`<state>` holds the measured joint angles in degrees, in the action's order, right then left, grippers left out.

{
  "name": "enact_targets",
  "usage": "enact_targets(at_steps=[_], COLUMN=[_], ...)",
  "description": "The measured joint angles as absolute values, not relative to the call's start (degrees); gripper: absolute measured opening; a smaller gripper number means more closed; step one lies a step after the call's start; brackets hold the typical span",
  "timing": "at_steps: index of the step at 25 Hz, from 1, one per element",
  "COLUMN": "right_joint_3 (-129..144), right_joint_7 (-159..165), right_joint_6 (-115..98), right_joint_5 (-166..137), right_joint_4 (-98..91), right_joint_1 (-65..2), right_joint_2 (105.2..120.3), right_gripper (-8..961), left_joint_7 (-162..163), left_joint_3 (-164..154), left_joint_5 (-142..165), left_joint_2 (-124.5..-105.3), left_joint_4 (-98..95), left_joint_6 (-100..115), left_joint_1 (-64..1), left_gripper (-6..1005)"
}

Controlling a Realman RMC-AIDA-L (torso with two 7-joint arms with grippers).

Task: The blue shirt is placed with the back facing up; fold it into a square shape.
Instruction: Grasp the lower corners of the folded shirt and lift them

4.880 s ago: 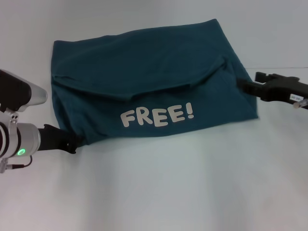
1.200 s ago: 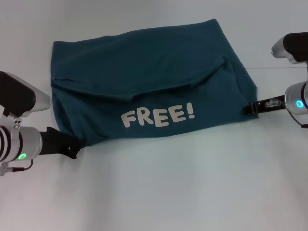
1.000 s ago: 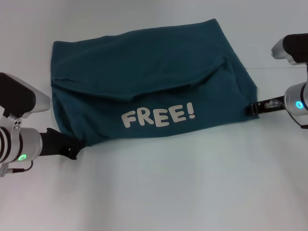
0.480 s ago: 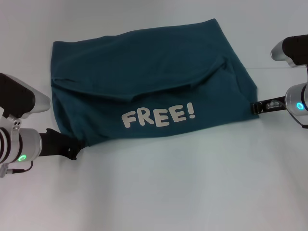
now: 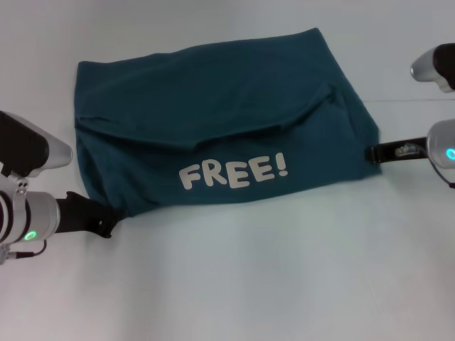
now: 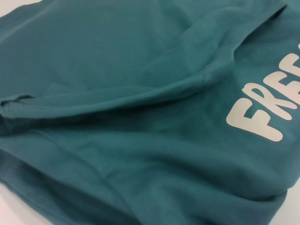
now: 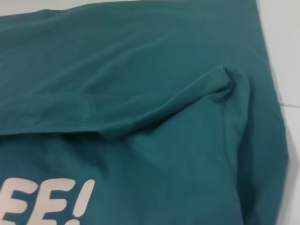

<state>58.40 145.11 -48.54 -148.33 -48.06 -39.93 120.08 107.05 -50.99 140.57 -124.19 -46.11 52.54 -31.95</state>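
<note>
My right gripper will take the shirt's corner farther in and pull [image 5: 357, 169] it nearer, because the blue shirt's near edge slants toward my right gripper at the edge's outer tip.
The blue shirt [image 5: 213, 114] lies folded into a broad rectangle on the white table, with a folded-over flap across its middle. White "FREE!" lettering [image 5: 233, 171] faces up on its near part. My left gripper [image 5: 106, 222] sits low at the shirt's near left corner, touching the fabric edge. My right gripper [image 5: 371, 153] is at the shirt's right edge, level with the lettering. The left wrist view shows the shirt's folds [image 6: 140, 93] close up. The right wrist view shows the flap's corner [image 7: 229, 79].
The white table [image 5: 249, 284] stretches bare in front of the shirt and behind it. Both silver arm bodies stand at the left and right borders of the head view.
My right arm has drawn back a little to the right and down along the shirt's right edge. My left arm has slipped slightly left. The shirt has not moved.
</note>
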Motion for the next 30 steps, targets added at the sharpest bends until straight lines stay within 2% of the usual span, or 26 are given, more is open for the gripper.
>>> enact_targets(at_steps=[13, 18, 23, 27, 30], right_joint_3=[65.9, 64.5, 64.4, 62.7, 62.2], right_joint_7=[148.6, 147.4, 146.9, 147.1, 147.3], right_joint_6=[-47.9, -47.6, -44.9, -42.9, -42.3], right_joint_5=[-143.7, -142.1, -146.1, -149.0, -149.7], right_joint_4=[-56.7, -56.2, -50.4, -43.5, -42.5], right_joint_1=[-31.5, -32.8, -37.6, -42.1, -43.0], right_joint_2=[120.13, 119.39, 119.27, 118.88, 118.85], right_gripper=[33, 38, 42, 193, 329], left_joint_7=[107.1, 107.0, 106.8, 106.7, 106.8], left_joint_3=[-50.6, -50.6, -50.6, -50.3, -50.1], left_joint_5=[140.3, 140.5, 140.6, 140.6, 140.6], left_joint_2=[-124.21, -124.2, -124.19, -124.15, -124.11], left_joint_4=[-47.8, -47.9, -47.9, -48.2, -49.0], left_joint_6=[56.2, 56.1, 55.9, 56.0, 56.2], left_joint_1=[-30.8, -30.8, -30.6, -30.0, -29.1], left_gripper=[50, 50, 51, 51, 51])
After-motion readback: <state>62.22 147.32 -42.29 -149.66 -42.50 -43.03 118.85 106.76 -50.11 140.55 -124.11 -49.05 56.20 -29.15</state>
